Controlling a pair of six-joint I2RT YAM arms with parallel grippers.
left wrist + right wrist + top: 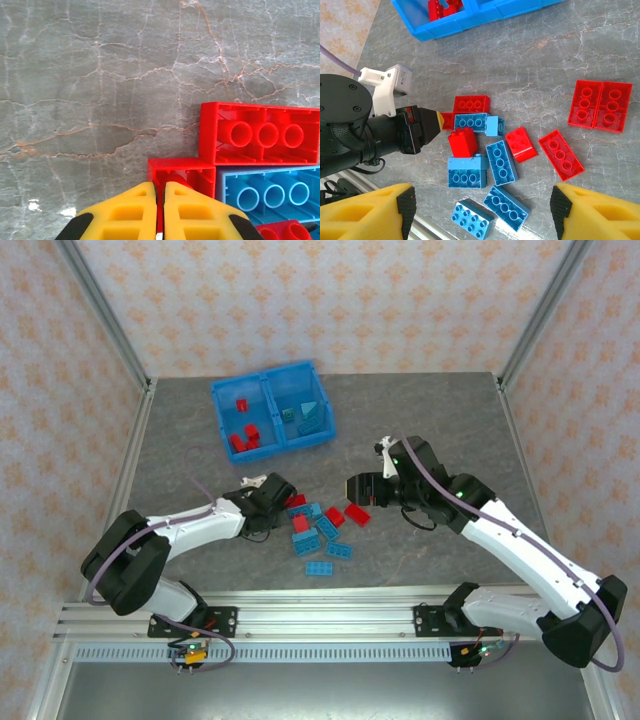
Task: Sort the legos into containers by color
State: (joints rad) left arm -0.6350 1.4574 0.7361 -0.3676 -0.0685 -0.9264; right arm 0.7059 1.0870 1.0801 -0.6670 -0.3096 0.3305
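Observation:
The small red lego is tight against the blue lego, so my left gripper should pull it free by its side before gripping it around its body [181, 173].
Red and light blue legos lie in a loose pile [315, 525] on the grey table. My left gripper [160, 187] is shut on the near wall of a small upturned red lego [180, 170] at the pile's left edge. It lies against a long red lego [260, 135] and a blue one [270, 192]. The right wrist view has the left gripper [439, 120] at that small red lego [448, 121]. My right gripper [482, 205] hangs open above the pile, holding nothing. The blue bin [260, 376] holds red legos [243, 435] in its left compartment and blue ones [308, 415] in its right.
Two flat red legos [600, 106] lie side by side apart from the pile on its right. Metal frame posts and patterned walls close in the table on three sides. A rail [330, 625] runs along the near edge.

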